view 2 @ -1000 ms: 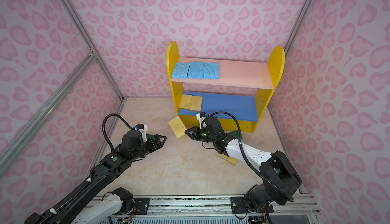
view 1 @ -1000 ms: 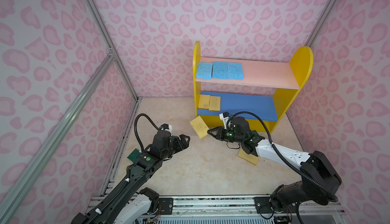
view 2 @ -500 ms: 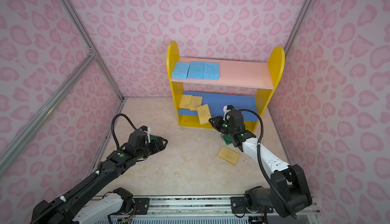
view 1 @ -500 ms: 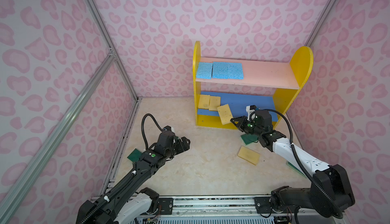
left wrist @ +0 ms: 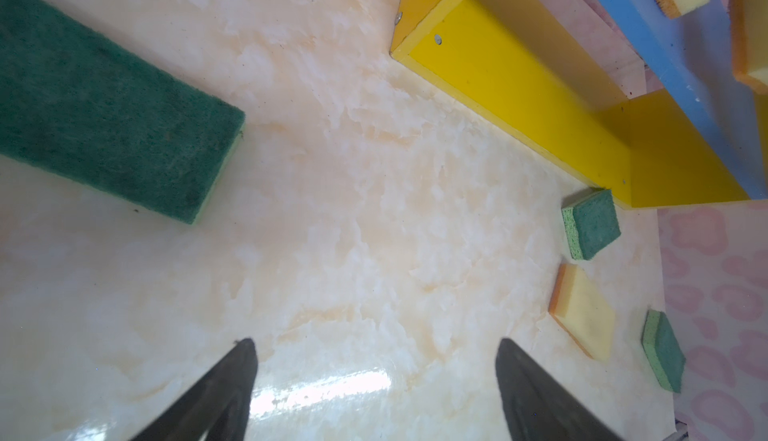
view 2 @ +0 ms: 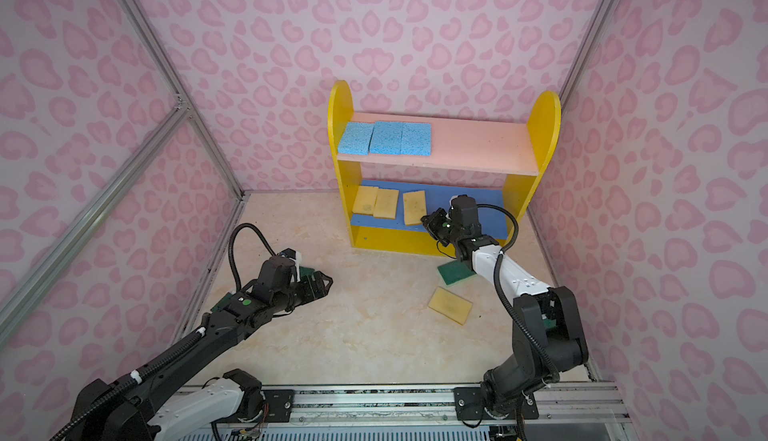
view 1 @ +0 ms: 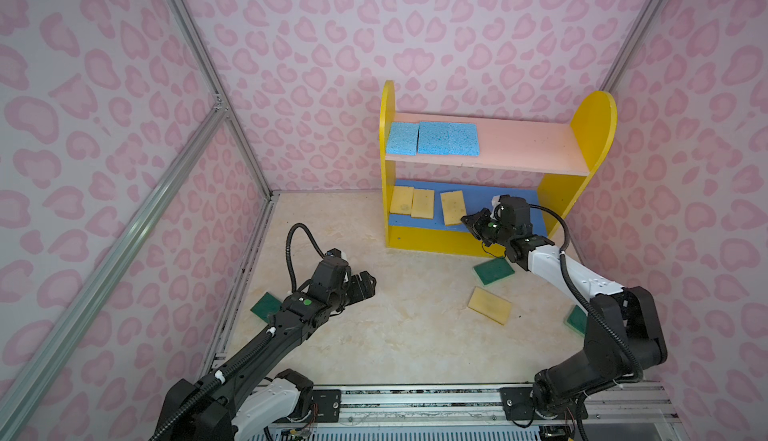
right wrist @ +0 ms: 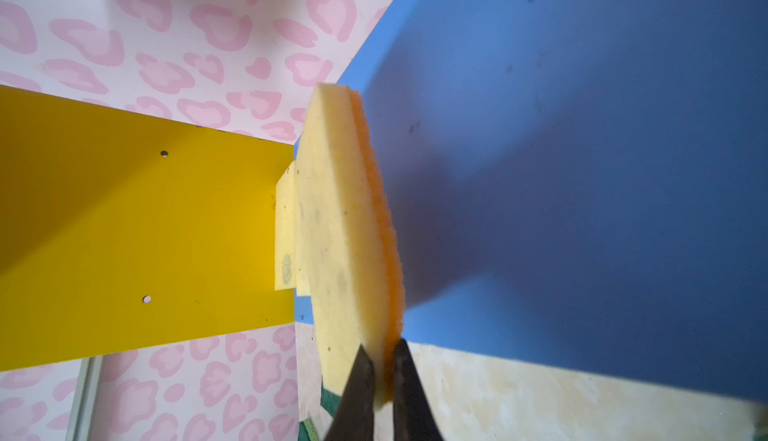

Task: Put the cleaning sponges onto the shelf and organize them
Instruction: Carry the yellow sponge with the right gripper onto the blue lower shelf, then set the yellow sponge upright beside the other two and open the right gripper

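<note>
The yellow sponge sits crooked, with its near end close to the front edge of the blue board, so my right gripper will regrip its side farther in and straighten (view 1: 461, 207) it.
The shelf (view 1: 592, 127) (view 2: 544, 127) stands at the back wall, with three light blue sponges (view 1: 432, 138) (view 2: 384, 138) side by side on its pink board. Two pale yellow sponges (view 1: 411, 202) (view 2: 376, 202) lie at the left of its blue board. My right gripper (view 1: 467, 222) (view 2: 426, 222) (right wrist: 382, 360) is shut on the near end of a third yellow sponge (view 1: 452, 207) (right wrist: 345, 243), flat over the blue board; whether it touches is unclear. My left gripper (view 1: 368, 285) (view 2: 326, 284) (left wrist: 374, 347) hangs open and empty low over the floor.
On the floor lie a yellow sponge (view 1: 489, 305) (left wrist: 584, 310), a green sponge (view 1: 492, 270) (left wrist: 590, 225) by the shelf's front, another green one (view 1: 575, 320) (left wrist: 663, 349) behind the right arm, and one (view 1: 266, 306) beside the left arm. A further green sponge (left wrist: 104, 127) lies close to the left gripper.
My right gripper has carried the yellow sponge from left of the shelf's front level to over the blue board. The left arm has shifted slightly, still open.
</note>
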### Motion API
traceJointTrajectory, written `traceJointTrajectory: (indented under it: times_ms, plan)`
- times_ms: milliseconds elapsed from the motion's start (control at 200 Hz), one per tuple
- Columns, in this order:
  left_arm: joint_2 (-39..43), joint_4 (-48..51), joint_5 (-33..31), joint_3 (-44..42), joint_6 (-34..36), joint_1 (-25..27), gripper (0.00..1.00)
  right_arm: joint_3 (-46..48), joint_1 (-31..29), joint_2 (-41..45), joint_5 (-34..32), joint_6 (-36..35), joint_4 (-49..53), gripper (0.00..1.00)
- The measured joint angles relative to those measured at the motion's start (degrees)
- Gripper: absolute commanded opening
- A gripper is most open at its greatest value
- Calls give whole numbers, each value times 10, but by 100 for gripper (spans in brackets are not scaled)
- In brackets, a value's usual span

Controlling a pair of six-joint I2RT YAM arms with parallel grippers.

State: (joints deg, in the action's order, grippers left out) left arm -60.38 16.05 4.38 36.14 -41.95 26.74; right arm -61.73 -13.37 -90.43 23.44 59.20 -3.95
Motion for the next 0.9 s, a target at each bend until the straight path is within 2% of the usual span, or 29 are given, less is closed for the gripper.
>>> traceJointTrajectory:
  times_ms: [80,435,785,900]
  plan:
    - [-5,-3,4,0,0,0,91,-12,0,-16,-11,9,4,10]
    - [-28,-13,18,0,3,0,91,-32,-2,-51,-19,28,8,22]
    - [-30,-16,21,0,5,0,90,-64,-9,-81,-6,28,6,19]
    - [-23,-16,21,0,6,0,91,-79,-12,-88,-5,27,7,26]
